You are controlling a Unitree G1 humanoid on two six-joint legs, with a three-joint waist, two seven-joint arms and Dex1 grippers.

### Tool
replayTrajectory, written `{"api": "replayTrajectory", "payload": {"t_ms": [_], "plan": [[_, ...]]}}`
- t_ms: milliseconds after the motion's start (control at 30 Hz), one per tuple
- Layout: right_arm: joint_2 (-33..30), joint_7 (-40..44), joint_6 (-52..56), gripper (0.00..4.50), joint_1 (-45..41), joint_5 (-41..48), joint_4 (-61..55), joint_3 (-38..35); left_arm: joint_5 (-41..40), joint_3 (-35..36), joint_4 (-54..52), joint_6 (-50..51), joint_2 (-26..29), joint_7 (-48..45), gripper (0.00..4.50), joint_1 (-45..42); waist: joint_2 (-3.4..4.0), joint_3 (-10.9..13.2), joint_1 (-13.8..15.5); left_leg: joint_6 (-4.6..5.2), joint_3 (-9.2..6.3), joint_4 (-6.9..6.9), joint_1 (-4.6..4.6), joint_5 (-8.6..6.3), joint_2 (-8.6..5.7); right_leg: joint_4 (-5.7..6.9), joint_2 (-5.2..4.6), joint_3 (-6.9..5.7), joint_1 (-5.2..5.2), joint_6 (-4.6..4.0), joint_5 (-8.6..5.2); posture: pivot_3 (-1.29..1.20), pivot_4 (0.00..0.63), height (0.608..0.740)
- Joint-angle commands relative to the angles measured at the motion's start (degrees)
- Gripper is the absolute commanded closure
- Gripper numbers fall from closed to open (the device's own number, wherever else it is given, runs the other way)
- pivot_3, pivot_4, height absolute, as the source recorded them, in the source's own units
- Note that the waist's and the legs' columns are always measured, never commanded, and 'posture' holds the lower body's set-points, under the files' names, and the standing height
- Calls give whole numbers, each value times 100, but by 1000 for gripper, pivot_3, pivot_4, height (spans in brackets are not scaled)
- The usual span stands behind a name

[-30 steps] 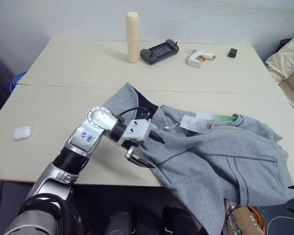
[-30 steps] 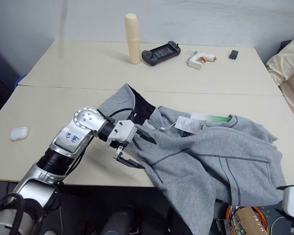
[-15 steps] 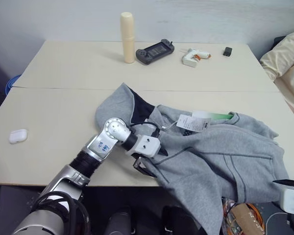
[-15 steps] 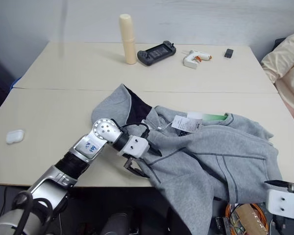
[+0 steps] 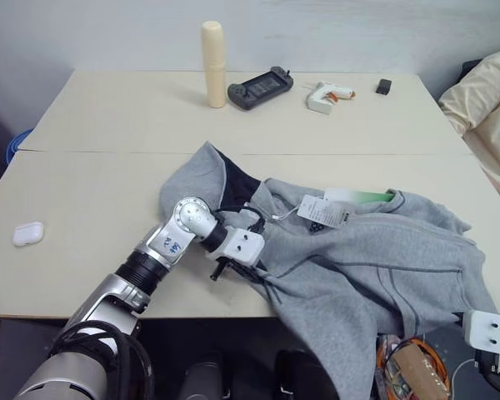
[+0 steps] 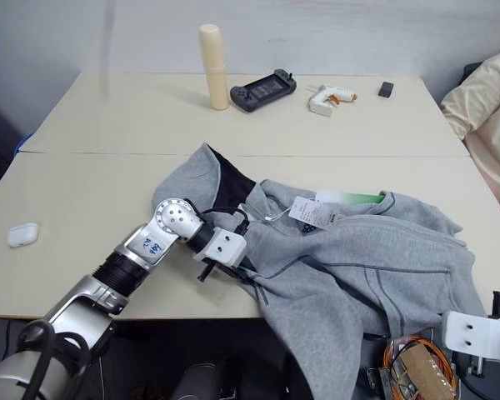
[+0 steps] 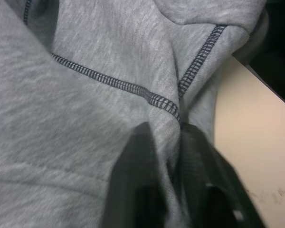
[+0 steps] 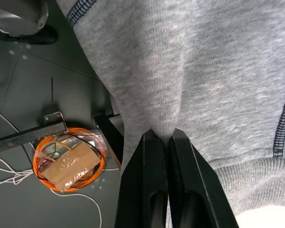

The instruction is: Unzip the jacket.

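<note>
Next, my right gripper should pull the jacket's near side back toward my base and then let go, since the jacket's chest lies crumpled and needs to be spread out.
The light grey jacket [image 5: 375, 267] lies crumpled on the table's near right part, its hem hanging over the front edge. The dark hood lining [image 5: 240, 185] faces up, and white and green paper tags [image 5: 325, 212] rest on the chest. My left gripper [image 7: 166, 156] is shut on a fold of the jacket beside a dark seam, near the table's front edge [image 5: 237, 268]. My right gripper [image 8: 169, 140] is shut on a pinch of the hanging hem, at the table's front edge at the far right [image 6: 475, 333]. I cannot make out the zip pull.
At the back of the table [image 5: 108, 108] stand a cream cylinder [image 5: 212, 52], a game controller [image 5: 260, 86], a glue gun [image 5: 329, 96] and a small black item [image 5: 384, 86]. A white earbud case [image 5: 28, 234] lies at left. A person in cream clothing [image 5: 487, 108] is at right. An orange cable reel [image 8: 69, 159] sits on the floor.
Both grippers have closed on the jacket's fabric: the left at the front edge, the right on the hanging hem. Both hands have sunk a little.
</note>
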Motion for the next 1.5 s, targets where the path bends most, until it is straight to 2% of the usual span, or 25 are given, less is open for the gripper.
{"api": "replayTrajectory", "payload": {"t_ms": [33, 200, 333, 467, 600, 700, 800, 900, 967, 1000, 1167, 1200, 1300, 1433, 1500], "plan": [[-209, 220, 41, 4500, 74, 311, -309, -381, -93, 174, -314, -57, 355, -258, 4479, 175, 1, 0, -26, 0, 1, -1, 0, 0, 1, 0, 0, 0, -1, 0, 0, 0, 150, 740], [-358, 787, 497, 4500, 107, 872, -944, -522, -250, 329, -890, 134, 1200, -736, 4479, 527, 1, 0, -98, -5, 1, -3, 2, 0, 7, 1, 2, -1, 0, -4, -2, 0, 150, 740], [-272, 1770, 2201, 4500, 906, 2195, -2700, -678, -435, 592, -1319, 181, 1967, -836, 4479, 928, 7, 1, -104, -16, -2, -5, 2, -3, 22, 6, 10, -7, -5, -17, -10, 0, 150, 740], [-209, 2231, 3305, 4500, 1591, 2971, -4115, -746, -655, 813, -1910, 410, 2551, -735, 4479, 1462, 7, 1, -100, -22, -10, -11, 8, -5, 31, 7, 13, -10, 2, -26, -15, 0, 150, 740], [-93, 2092, 3656, 4500, 1576, 3067, -4557, -443, -730, 946, -2273, 564, 2785, -580, 4479, 1804, 3, -1, -81, -11, -11, -5, 8, -18, 28, 3, 4, -6, 6, -25, -14, 0, 150, 740], [-62, 1499, 3717, 4500, 1069, 2535, -4273, 78, -681, 1041, -2240, 727, 2612, -236, 4479, 1816, 1, -2, -64, -15, -12, -5, 8, -20, 26, 1, 2, -7, 3, -25, -14, 0, 150, 740], [-142, 1533, 3892, 3841, 925, 2448, -4172, 148, -675, 1049, -2177, 901, 2460, -166, 4500, 1749, 2, -2, -39, -15, -9, -5, 5, -20, 22, 3, 2, -5, 0, -26, -14, 0, 150, 740], [-181, 1768, 4084, 2912, 1045, 2478, -4234, 6, -761, 1097, -2182, 1126, 2399, -210, 3815, 1717, 2, -2, 11, -17, -8, -5, 2, -18, 25, 3, 9, -10, -4, -27, -15, 0, 150, 740], [-144, 1812, 4122, 2089, 1027, 2479, -4251, -104, -855, 1132, -2228, 1257, 2441, -327, 3107, 1717, 2, -2, 35, -16, -5, -4, 2, -18, 24, 5, 11, -9, -3, -27, -15, 0, 150, 740], [-125, 1804, 4243, 1827, 971, 2555, -4263, -174, -894, 1152, -2249, 1301, 2470, -387, 2890, 1719, 2, -2, 38, -15, -4, -3, 2, -18, 23, 5, 11, -9, -2, -27, -15, 0, 150, 740], [-280, 2076, 5630, 145, 429, 3963, -4365, -1038, -1566, 1374, -2295, 2088, 2581, -862, 1362, 1429, 1, -2, 42, -12, -5, -1, 2, -17, 24, 7, 9, -7, -1, -24, -13, 0, 150, 740], [-306, 1937, 5785, 0, 168, 4123, -4299, -1062, -1657, 1387, -2239, 2202, 2536, -855, 1087, 1296, 0, -2, 41, -12, -10, -1, 2, -17, 26, 6, 9, -9, 0, -24, -13, 0, 150, 740], [-477, 1409, 5980, 0, -671, 4098, -3904, -880, -1737, 1345, -1942, 2299, 2358, -802, 75, 850, -2, 0, 42, -12, -12, -1, 2, -17, 22, 6, 5, -9, 1, -24, -13, 0, 150, 740], [-1029, 838, 6578, 0, -1907, 4051, -2893, -417, -2017, 1399, -1025, 2706, 1786, -902, 25, -318, -4, 1, 53, -10, -7, 3, -7, -13, 15, 9, 6, -12, -8, -23, -13, 0, 150, 740], [-1225, 569, 6576, 0, -2540, 3886, -2310, 46, -1915, 1363, -146, 2618, 1353, -870, 25, -1091, -7, 3, 58, -8, -11, 4, -12, -11, 13, 9, 8, -19, -9, -23, -13, 0, 150, 740]]}}
